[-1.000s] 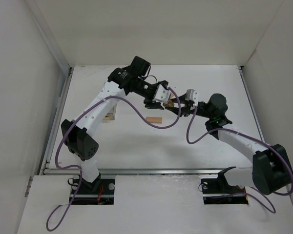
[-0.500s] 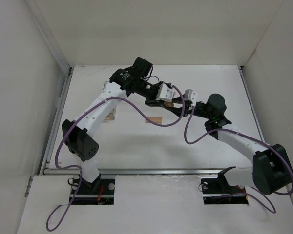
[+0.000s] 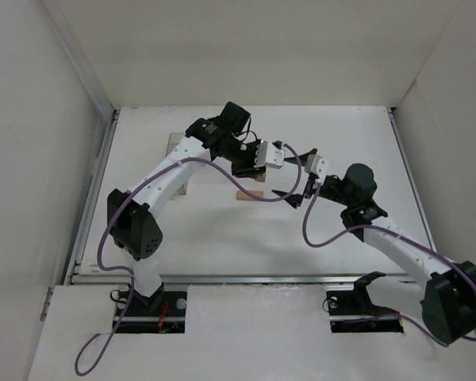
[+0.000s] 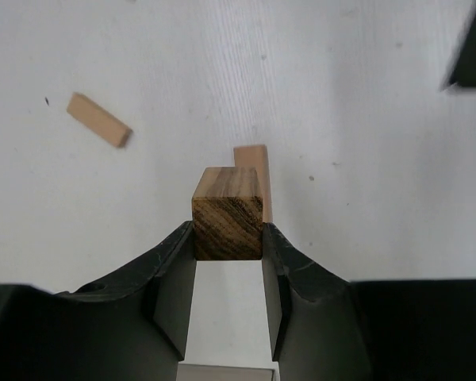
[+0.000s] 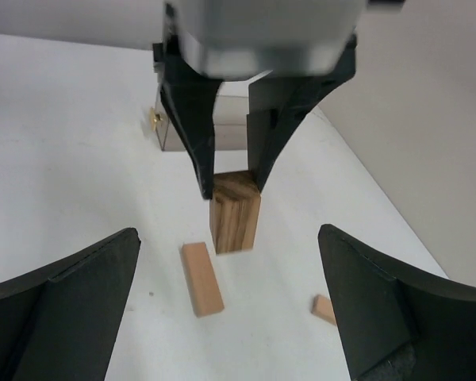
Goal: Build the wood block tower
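Note:
The robot's left gripper needs to release the dark-grained wood block, now held in the air above the table, standing upright on the middle of the flat light-tan block (image 3: 249, 194) (image 4: 255, 187).
A dark-grained wood block (image 5: 235, 213) is held up in the air, and my left gripper (image 5: 234, 186) is shut on its top from above. The left wrist view shows the same block (image 4: 228, 213) pinched between both pads of the left gripper (image 4: 228, 230). Its lower end does not touch the table. A light-tan block (image 5: 201, 278) lies flat just beside it, also seen as a tan block (image 3: 250, 195) from above. Another small block (image 5: 324, 308) lies to the right. My right gripper (image 5: 228, 238) faces the held block, wide open and empty, its fingers (image 5: 71, 294) well apart from it.
A clear plastic box (image 5: 171, 133) stands behind the left gripper, toward the left wall. White walls enclose the table (image 3: 222, 238) on three sides. A loose tan block (image 4: 99, 119) lies apart on the bare surface.
The right gripper has opened wide and drawn back from the block. The left gripper closed on the block and now holds it alone.

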`<state>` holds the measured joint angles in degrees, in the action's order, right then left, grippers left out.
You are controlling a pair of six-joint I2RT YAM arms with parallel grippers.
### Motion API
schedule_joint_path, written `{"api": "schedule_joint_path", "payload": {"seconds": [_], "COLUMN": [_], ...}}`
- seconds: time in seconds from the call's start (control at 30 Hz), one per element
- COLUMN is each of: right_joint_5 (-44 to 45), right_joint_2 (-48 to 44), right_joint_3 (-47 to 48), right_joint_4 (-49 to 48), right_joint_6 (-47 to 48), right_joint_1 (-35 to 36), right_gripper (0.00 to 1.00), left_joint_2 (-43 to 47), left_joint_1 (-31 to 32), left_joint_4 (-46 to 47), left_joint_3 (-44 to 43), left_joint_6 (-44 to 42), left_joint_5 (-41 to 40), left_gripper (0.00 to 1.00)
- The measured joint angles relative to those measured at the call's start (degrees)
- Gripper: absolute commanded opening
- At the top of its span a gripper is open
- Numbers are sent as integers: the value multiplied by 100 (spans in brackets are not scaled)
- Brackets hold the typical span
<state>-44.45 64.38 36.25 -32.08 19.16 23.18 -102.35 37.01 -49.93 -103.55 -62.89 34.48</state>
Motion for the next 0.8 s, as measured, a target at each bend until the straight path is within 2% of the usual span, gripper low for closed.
{"api": "schedule_joint_path", "payload": {"seconds": [0.37,0.8], "right_joint_5": [612,855], "right_joint_2": [-1362,-1790], "right_joint_3": [-614,-793], "right_joint_4": [1292,1939], "right_joint_6": [472,555], "right_joint_1": [-142,-142], "right_gripper": [100,100], "left_joint_2": [-916,-1086], "left_joint_1": [-219,-225], "left_joint_4": [894,1475], "left_joint_3": [1165,1220], "left_joint_6": [46,188], "left_joint_5": [-756,-789], "left_gripper": [0,0]}}
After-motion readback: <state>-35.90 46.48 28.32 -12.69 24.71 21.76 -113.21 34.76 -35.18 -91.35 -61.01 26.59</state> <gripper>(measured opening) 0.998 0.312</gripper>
